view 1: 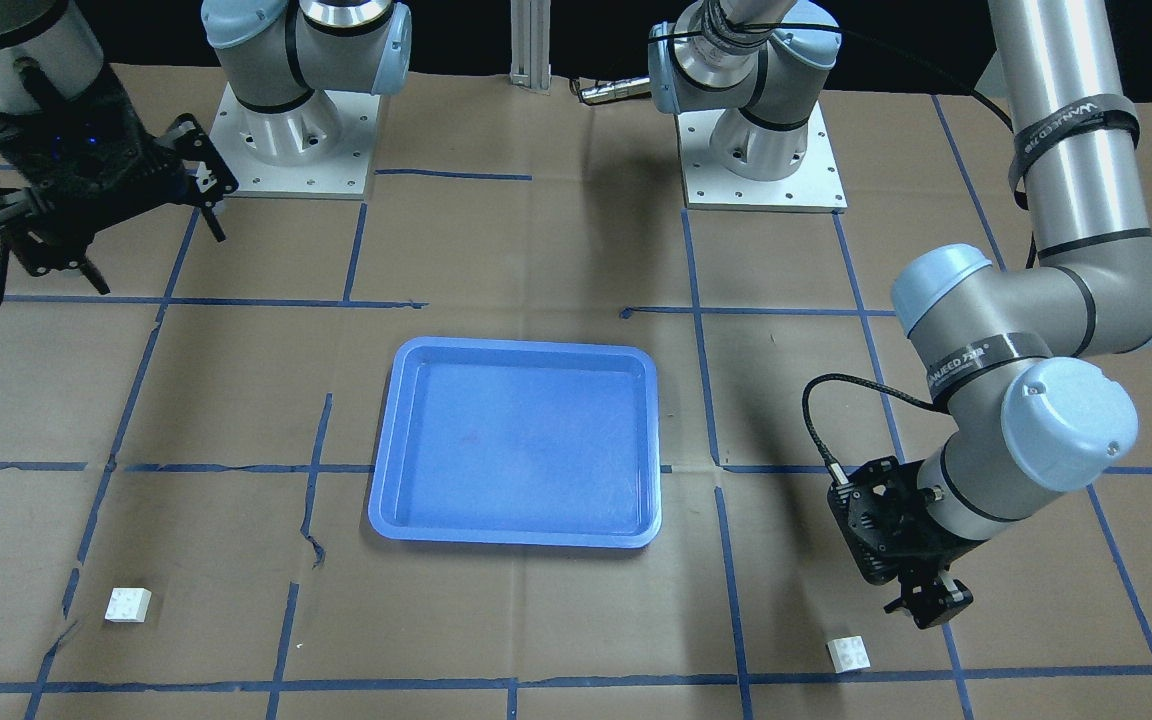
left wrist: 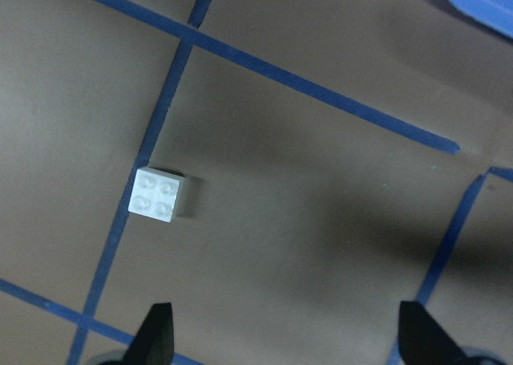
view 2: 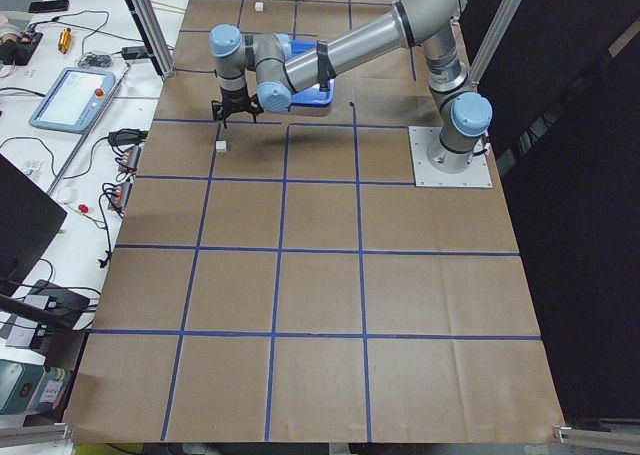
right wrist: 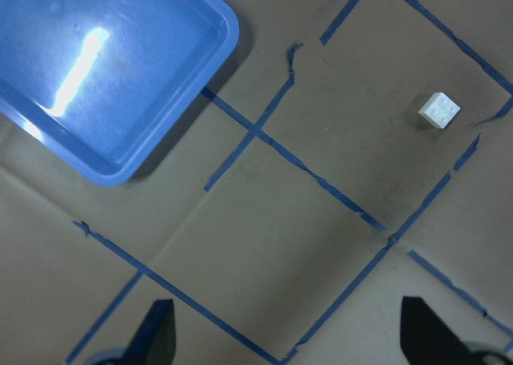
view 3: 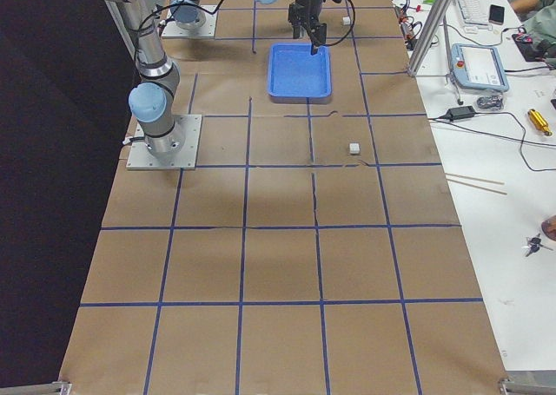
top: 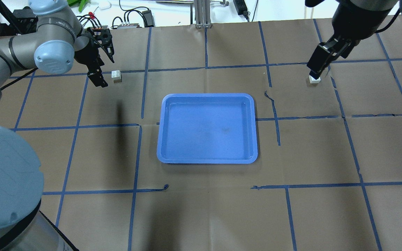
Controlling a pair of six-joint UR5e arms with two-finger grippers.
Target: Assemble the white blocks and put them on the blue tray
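I should close my left gripper on the white block below it, gripping the block's side [view 1: 850, 660] [left wrist: 155, 195] along the blue tape line and the side opposite.
The blue tray [top: 208, 129] lies empty at the table's middle, also in the front view [view 1: 516, 440]. One white block [top: 116, 76] sits on the paper far left of the tray. My left gripper [top: 107, 71] hovers open and empty just beside it. In the left wrist view the block [left wrist: 159, 195] lies ahead of the spread fingertips [left wrist: 156, 333]. The other white block [top: 314, 79] sits far right of the tray. My right gripper [top: 315, 73] is open and empty, high above the table. The right wrist view shows that block [right wrist: 439, 109] well ahead and the tray's corner [right wrist: 216, 28].
Brown paper with a grid of blue tape lines [top: 206, 66] covers the table. Both arm bases [view 1: 291, 140] stand at the robot's edge. Torn paper seams [top: 272, 101] run right of the tray. Cables and devices lie beyond the far edge [top: 131, 17].
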